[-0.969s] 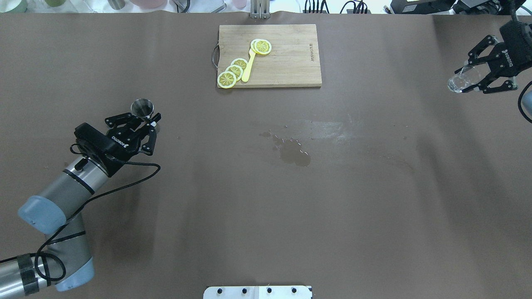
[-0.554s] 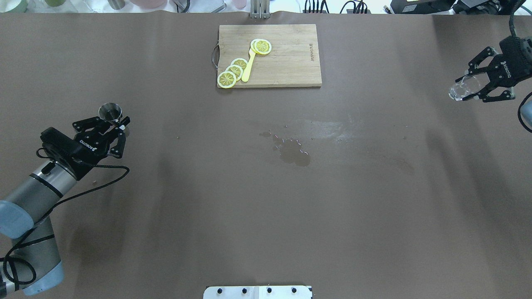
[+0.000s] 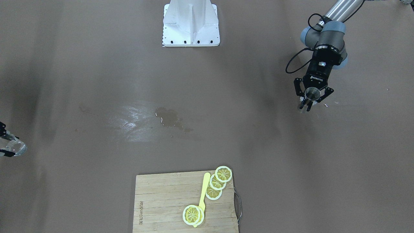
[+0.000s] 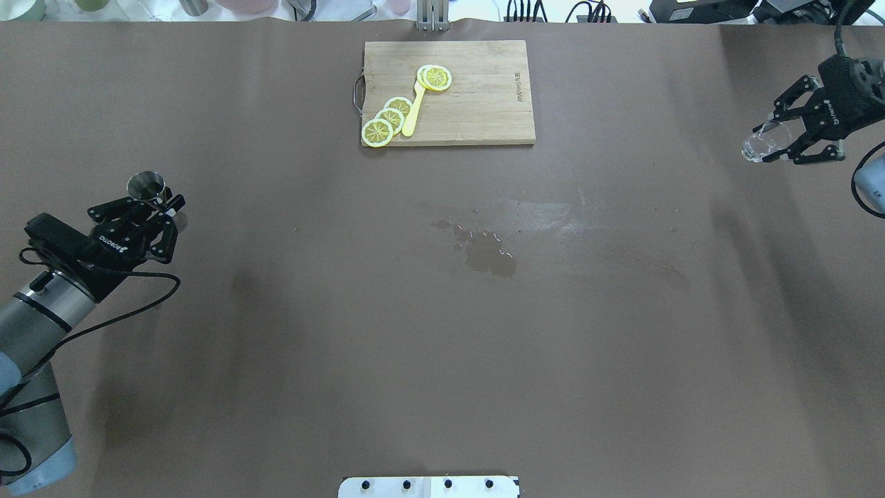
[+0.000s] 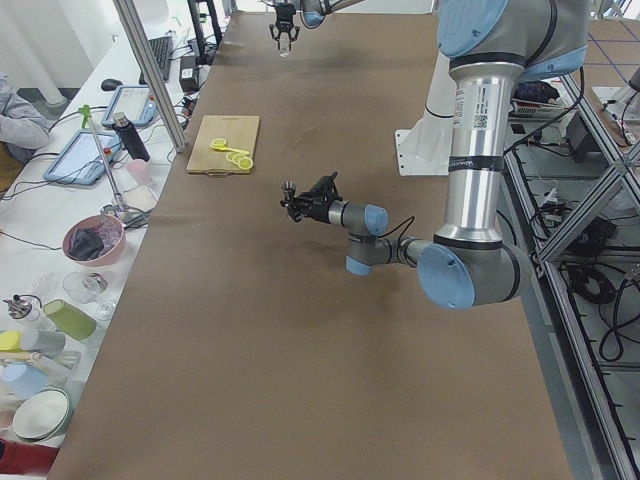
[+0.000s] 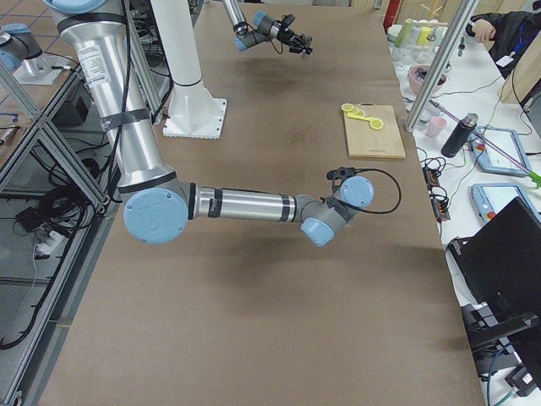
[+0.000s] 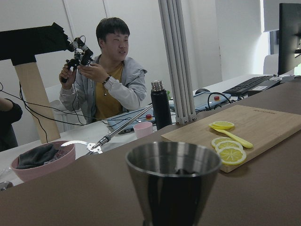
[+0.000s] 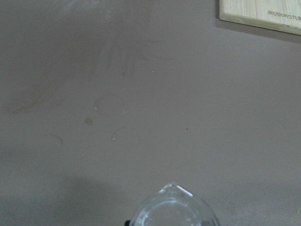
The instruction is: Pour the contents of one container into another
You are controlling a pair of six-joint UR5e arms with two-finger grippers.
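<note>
I need to use my right gripper to set the clear glass cup down on bare table (image 3: 98,152) (image 8: 148,88), beside the nearest corner of the cutting board.
A small steel jigger cup (image 4: 146,186) stands upright between the fingers of my left gripper (image 4: 155,201), which is shut on it at the table's left side. It fills the bottom of the left wrist view as the steel cup (image 7: 174,187), and the front view shows the jigger (image 3: 312,94) in that gripper (image 3: 310,101). At the far right edge, my right gripper (image 4: 773,142) is shut on a clear glass cup (image 4: 756,146). The glass (image 8: 172,210) shows its spouted rim in the right wrist view. The glass (image 3: 12,147) sits at the front view's left edge.
A wooden cutting board (image 4: 484,104) at the back centre carries lemon slices (image 4: 387,119) and a yellow utensil (image 4: 413,111). A wet spill (image 4: 487,254) marks the table's middle. The white robot base (image 3: 190,24) stands at the near edge. Operators sit beyond the far side.
My left arm has drawn back to the left and slightly nearer, carrying the jigger. My right gripper has shifted a little with the glass, staying near the right edge.
</note>
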